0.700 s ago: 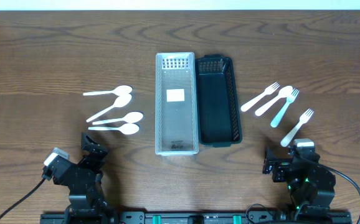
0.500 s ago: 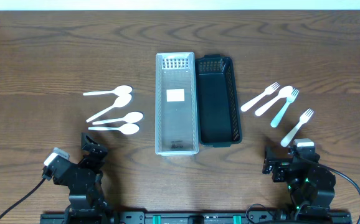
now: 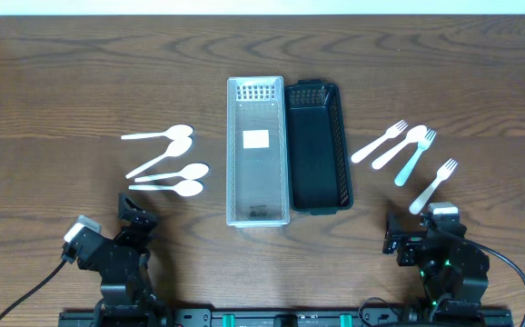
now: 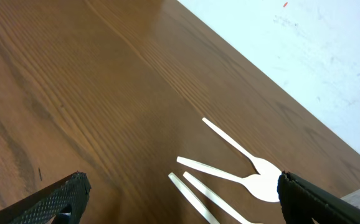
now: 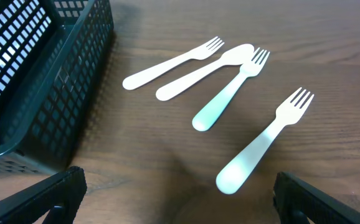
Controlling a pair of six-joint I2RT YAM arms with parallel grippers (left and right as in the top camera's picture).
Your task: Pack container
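Next, I close my right gripper on the narrow neck (image 3: 438,181) (image 5: 280,125) of the white fork that is nearest the table's front edge, just below the head of that fork.
A clear tray (image 3: 257,213) and a black mesh basket (image 3: 317,195) lie side by side at the table's middle. Several white spoons (image 3: 173,162) lie left of them; they show in the left wrist view (image 4: 248,177). Three forks (image 3: 433,185) and one spoon (image 3: 399,148) lie right of the basket; they also show in the right wrist view (image 5: 264,142) beside the basket (image 5: 37,81). My left gripper (image 4: 180,202) is open and empty near the front edge, short of the spoons. My right gripper (image 5: 180,199) is open and empty, short of the forks.
The wooden table (image 3: 81,73) ends at a white floor (image 4: 304,43) at the far edge. Both arm bases stand at the front edge, left (image 3: 117,272) and right (image 3: 444,272).
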